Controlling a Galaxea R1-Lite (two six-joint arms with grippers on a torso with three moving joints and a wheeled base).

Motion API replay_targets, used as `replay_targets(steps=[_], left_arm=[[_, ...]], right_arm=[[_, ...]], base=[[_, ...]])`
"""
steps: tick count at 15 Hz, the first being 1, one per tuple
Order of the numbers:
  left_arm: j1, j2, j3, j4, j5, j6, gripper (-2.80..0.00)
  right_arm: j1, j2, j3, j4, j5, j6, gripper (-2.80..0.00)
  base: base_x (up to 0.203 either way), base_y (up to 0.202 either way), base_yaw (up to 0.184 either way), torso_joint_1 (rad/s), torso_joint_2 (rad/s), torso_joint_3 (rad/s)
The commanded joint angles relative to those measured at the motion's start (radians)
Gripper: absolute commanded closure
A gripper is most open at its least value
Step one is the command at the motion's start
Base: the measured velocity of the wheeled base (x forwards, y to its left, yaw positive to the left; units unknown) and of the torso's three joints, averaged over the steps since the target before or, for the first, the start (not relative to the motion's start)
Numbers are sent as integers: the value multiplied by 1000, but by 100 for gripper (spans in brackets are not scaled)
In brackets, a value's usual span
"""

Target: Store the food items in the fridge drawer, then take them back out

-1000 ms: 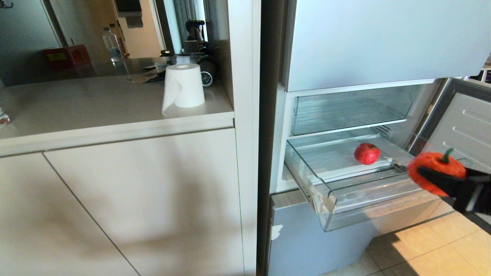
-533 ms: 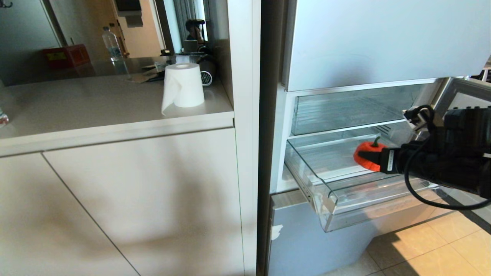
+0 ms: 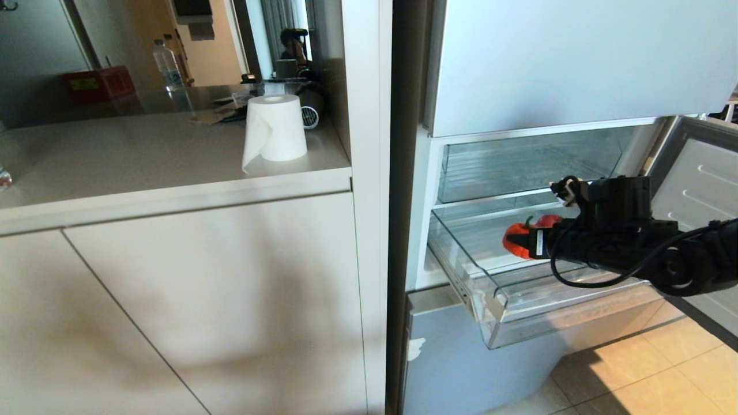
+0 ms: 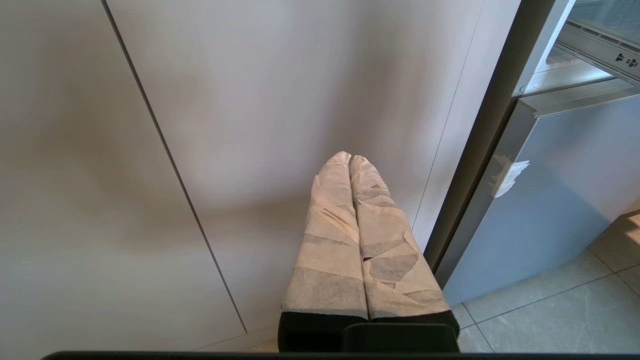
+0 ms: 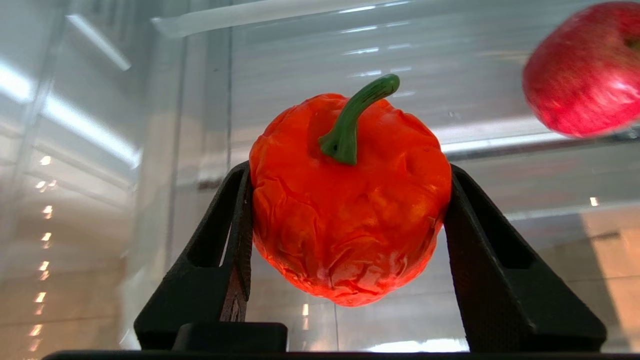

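My right gripper needs to put the orange-red food item, now held just above the drawer's floor, down on the drawer's bottom near the clear side [image 3: 499,253] [image 5: 348,169] by the cabinet.
My right gripper [image 3: 516,241] is shut on the orange-red food item with a green stem [image 5: 350,215]. It holds this one [image 3: 513,239] just above the ribbed floor of the pulled-out clear fridge drawer [image 3: 496,302], left of centre. The black fingers [image 5: 235,225] press on both of its sides, stem up. The deeper red food item [image 5: 582,70] lies in the drawer behind it, and in the head view only its top [image 3: 548,219] shows past my arm. My left gripper [image 4: 350,158] is shut on nothing, low before the cabinet door.
Above the open drawer sits a second clear drawer [image 3: 519,161]. The fridge door [image 3: 700,190] stands open at the right. A blue-grey lower front [image 3: 461,357] is below. A paper roll [image 3: 275,129] stands on the counter at the left.
My right arm has swung in from the right edge and leftwards over the drawer, carrying the orange-red item. It now covers most of the deeper red one.
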Motion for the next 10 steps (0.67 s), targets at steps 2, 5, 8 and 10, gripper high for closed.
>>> replay_targets(steps=[2, 5, 8, 10], left_arm=[[0, 0, 0, 0, 1, 0, 0], [0, 0, 0, 0, 0, 0, 0], [0, 0, 0, 0, 0, 0, 0], [0, 0, 0, 0, 1, 0, 0]], right_arm=[[0, 115, -53, -13, 1, 0, 0], [0, 193, -113, -13, -1, 4, 0], [2, 259, -179, -14, -1, 4, 0], [2, 289, -205, -14, -2, 5, 0]], base=[[0, 0, 0, 0, 0, 0], [0, 0, 0, 0, 0, 0], [0, 0, 0, 0, 0, 0], [0, 0, 0, 0, 0, 0]])
